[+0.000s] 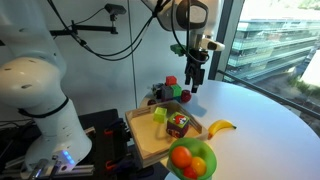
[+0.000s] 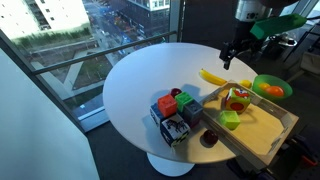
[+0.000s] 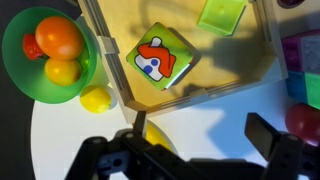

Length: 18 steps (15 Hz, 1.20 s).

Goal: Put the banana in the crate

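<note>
The yellow banana is beside the crate, and my gripper will go down next to the curved middle [image 1: 221, 126] [image 3: 161, 137] of it and close there.
The banana [image 1: 220, 127] is small, curved and yellow. It lies on the white table between the crate and the table's edge, and shows in both exterior views [image 2: 212, 77]. In the wrist view only a yellow part of it [image 3: 157, 138] shows beside one finger. The crate [image 1: 146, 143] is a shallow light-wood tray, also seen in an exterior view [image 2: 262, 135] and in the wrist view [image 3: 200, 92]. My gripper [image 1: 195, 78] hangs open and empty high above the table near the banana [image 2: 228, 58] [image 3: 198, 140].
In the crate lie a picture cube [image 3: 163, 55] and a yellow-green block [image 3: 222, 14]. A green bowl [image 1: 205, 170] with orange fruits stands by the crate's corner, with a small round yellow thing [image 3: 97, 98] beside it. Coloured blocks [image 2: 172, 108] cluster beside the crate.
</note>
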### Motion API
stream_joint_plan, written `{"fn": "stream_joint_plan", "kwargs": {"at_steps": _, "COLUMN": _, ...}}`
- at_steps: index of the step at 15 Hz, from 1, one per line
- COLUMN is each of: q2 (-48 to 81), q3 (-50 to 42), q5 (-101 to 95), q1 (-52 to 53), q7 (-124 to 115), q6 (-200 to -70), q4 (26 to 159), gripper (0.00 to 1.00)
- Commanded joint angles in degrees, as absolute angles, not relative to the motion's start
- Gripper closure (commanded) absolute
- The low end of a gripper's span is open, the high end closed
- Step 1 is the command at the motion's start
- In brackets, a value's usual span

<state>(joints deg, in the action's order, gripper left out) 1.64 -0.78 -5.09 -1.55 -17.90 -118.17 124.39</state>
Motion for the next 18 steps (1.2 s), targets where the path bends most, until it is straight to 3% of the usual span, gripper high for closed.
{"fn": "stream_joint_plan", "kwargs": {"at_steps": 1, "q2": 5.29, "q3": -2.2, "q5": -5.54, "q1": -2.14, "q7": -18.62, "q6": -119.75, "q4": 121.01, "gripper": 0.0}}
{"fn": "stream_joint_plan", "kwargs": {"at_steps": 18, "q2": 10.94, "q3": -6.43, "q5": -5.17, "q1": -2.96, "q7": -18.39, "q6": -126.39, "q4": 118.23, "gripper": 0.0}}
